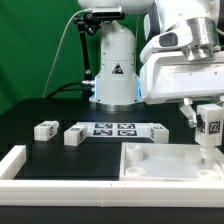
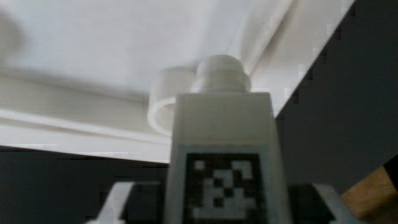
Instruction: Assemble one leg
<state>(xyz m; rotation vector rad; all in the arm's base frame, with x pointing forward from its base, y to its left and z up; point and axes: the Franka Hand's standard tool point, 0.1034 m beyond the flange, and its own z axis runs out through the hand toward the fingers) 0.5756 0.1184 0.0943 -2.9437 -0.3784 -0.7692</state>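
Note:
The robot's gripper should release the leg upright in the tray-like piece's corner hollow (image 1: 210, 173) (image 2: 173, 98), the one right beside the white bar. The leg is now held above that same corner and still needs to be lowered.
My gripper (image 1: 210, 120) is shut on the leg (image 1: 210, 128), a short white block with a black-and-white tag. It holds the leg upright over the near right corner of the large white tray-like piece (image 1: 150, 165). In the wrist view the leg (image 2: 222, 130) fills the middle between my fingers (image 2: 128, 203). Its round tip (image 2: 221, 70) points at a rounded corner recess (image 2: 166, 95) of the white piece (image 2: 107, 50). I cannot tell whether the tip touches the recess.
Two loose legs (image 1: 45, 128) (image 1: 74, 134) lie at the exterior view's left, and another (image 1: 158, 132) lies behind the tray-like piece. The marker board (image 1: 112, 128) lies between them. A white rail (image 1: 25, 162) runs along the front left. The robot base (image 1: 112, 70) stands behind.

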